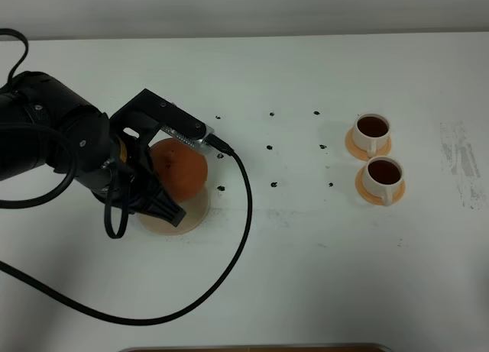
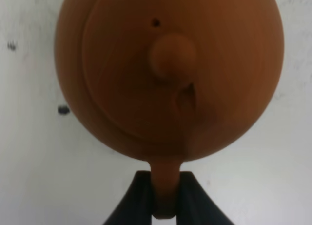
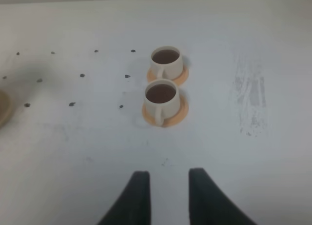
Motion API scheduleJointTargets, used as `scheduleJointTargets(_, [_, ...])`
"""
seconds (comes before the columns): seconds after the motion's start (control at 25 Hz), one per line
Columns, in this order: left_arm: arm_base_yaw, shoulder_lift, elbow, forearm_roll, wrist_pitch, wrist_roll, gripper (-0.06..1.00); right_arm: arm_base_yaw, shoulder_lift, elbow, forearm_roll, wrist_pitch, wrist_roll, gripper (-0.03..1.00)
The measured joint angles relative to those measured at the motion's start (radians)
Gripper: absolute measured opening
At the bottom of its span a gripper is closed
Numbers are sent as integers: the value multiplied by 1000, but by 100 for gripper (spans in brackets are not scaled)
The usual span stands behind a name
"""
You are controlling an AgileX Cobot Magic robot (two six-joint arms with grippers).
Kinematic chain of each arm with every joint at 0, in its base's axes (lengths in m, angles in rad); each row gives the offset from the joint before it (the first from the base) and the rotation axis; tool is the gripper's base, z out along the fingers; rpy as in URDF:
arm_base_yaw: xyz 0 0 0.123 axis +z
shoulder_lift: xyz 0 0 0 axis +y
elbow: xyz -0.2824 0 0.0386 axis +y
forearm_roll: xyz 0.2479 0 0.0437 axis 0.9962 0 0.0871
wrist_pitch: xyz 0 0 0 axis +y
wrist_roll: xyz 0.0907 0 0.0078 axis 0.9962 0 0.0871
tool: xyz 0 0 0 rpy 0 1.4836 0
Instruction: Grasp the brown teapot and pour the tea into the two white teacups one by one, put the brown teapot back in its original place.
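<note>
My left gripper releases the brown teapot next, on the pale beige coaster (image 1: 163,193).
The brown teapot (image 1: 182,169) is at the left of the table, over the far part of the pale beige coaster (image 1: 195,211). Whether it rests on the coaster I cannot tell. My left gripper (image 1: 170,213) is shut on its loop handle; in the left wrist view the teapot (image 2: 168,69) fills the frame, with the gripper (image 2: 165,186) pinching the handle. Two white teacups (image 1: 373,130) (image 1: 383,174) stand on orange saucers at the right, both holding dark tea. They also show as cups (image 3: 166,61) (image 3: 162,98) ahead of my right gripper (image 3: 169,175), which is open and empty.
Small black marks (image 1: 269,148) dot the table between the teapot and the cups. The left arm's black cable (image 1: 246,237) loops across the table's near middle. A grey smudge (image 1: 458,161) lies at the far right. A wooden edge (image 1: 252,347) shows at the front.
</note>
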Motion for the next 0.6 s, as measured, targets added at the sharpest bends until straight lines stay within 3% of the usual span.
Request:
scheduleJointTargets(0.32, [66, -3, 86, 4, -38, -30, 13, 0, 0, 0, 0, 0, 1, 22])
scheduleJointTargets(0.6, [69, 24, 102, 7, -118, -31, 13, 0, 0, 0, 0, 0, 1, 22])
